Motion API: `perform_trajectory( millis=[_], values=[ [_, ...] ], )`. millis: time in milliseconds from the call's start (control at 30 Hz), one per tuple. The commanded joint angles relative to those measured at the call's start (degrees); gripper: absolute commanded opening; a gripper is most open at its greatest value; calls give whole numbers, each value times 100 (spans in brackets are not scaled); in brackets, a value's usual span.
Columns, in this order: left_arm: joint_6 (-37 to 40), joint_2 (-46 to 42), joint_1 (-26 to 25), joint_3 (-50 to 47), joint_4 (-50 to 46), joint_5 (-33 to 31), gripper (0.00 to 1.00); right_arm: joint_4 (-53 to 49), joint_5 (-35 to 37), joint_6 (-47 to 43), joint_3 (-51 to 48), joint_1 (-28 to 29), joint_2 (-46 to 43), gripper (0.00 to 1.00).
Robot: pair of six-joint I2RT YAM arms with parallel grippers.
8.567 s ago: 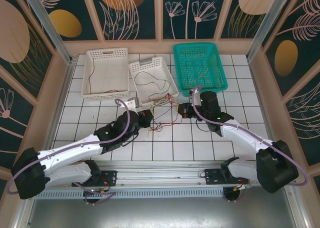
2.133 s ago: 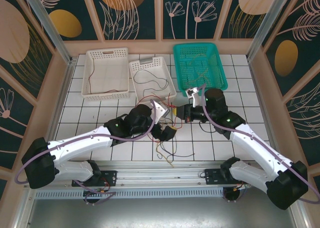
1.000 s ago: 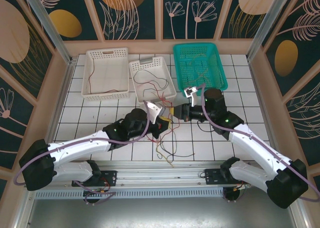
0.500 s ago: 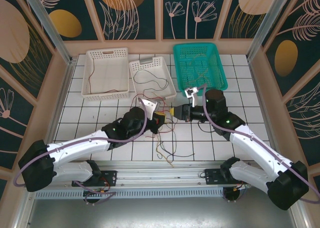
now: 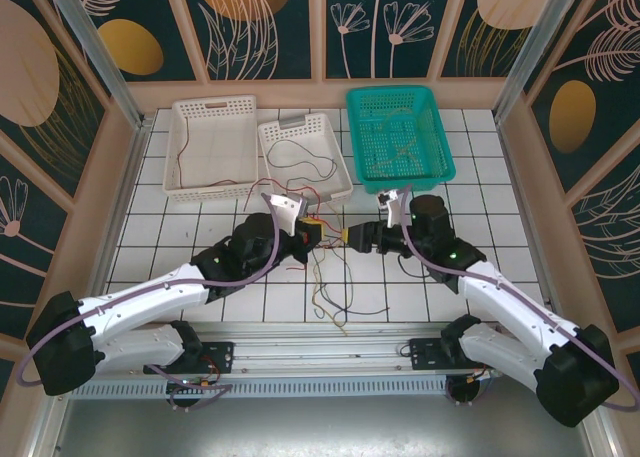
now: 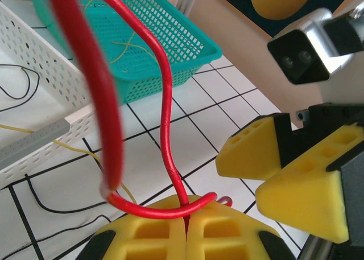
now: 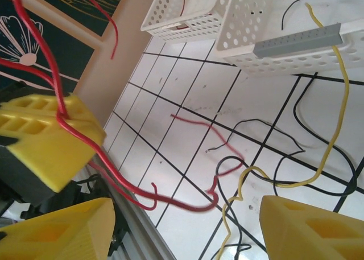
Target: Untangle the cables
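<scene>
A red piece of cable crosses my left gripper's cable, so next my right gripper grabs the red piece's hanging part [image 7: 183,203] before my left gripper pulls away.
My left gripper [image 5: 316,233] is shut on a red cable [image 6: 166,129] that loops up out of its yellow fingertips [image 6: 227,228]. In the left wrist view the left gripper [image 6: 186,214] pinches that cable in the seam between its pads. Facing it, close by, my right gripper [image 5: 348,237] stands open, and the right wrist view shows the red cable looping down between the right gripper's [image 7: 185,228] fingers. Below, red [image 7: 199,126], black [image 7: 259,123] and yellow [image 7: 338,100] cables lie crossed on the white tiles. More of the tangle [image 5: 335,295] trails toward the near edge.
Two white baskets [image 5: 213,190] [image 5: 346,167] and a teal basket [image 5: 405,184] stand at the back, each with loose wires inside. A metal rail [image 5: 320,332] runs along the near edge by the arm bases. Wooden walls enclose the tiled floor.
The right gripper's jaws have spread wide and it sits a little closer to the near edge. The left gripper, still clamped on the red cable, has drawn slightly up and to the left.
</scene>
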Motion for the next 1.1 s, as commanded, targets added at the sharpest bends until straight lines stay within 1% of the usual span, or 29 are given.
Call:
perform_trajectory(
  millis=[0, 167, 333, 400, 433, 567, 700, 867, 900, 1067],
  values=[
    [-43, -98, 36, -40, -9, -35, 0, 768, -163, 70, -232, -24, -85, 69],
    [-51, -95, 30, -20, 8, 16, 0, 1793, -427, 325, -654, 75, -73, 70],
    [-94, -101, 32, -43, 66, 79, 0, 2274, -220, 277, -773, 338, 45, 70],
    [-99, -99, 36, -52, 84, 112, 0, 2444, -186, 282, -787, 424, 131, 68],
    [-103, -100, 35, -64, 97, 119, 0, 2498, -152, 290, -777, 473, 162, 65],
    [-121, -105, 38, -75, 127, 136, 0, 2617, -73, 282, -734, 642, 318, 45],
    [-112, -124, 39, -76, 128, 124, 0, 2621, -84, 291, -729, 688, 403, 28],
    [-63, -175, 55, -45, 22, 52, 0, 2362, -20, 214, -659, 688, 295, 2],
    [-37, -218, 72, -35, -47, 0, 0, 2257, 58, 188, -630, 688, 249, 0],
    [213, -606, 186, 70, -566, -374, 0, 1551, 824, 106, -482, 668, -33, 0]
  ],
)
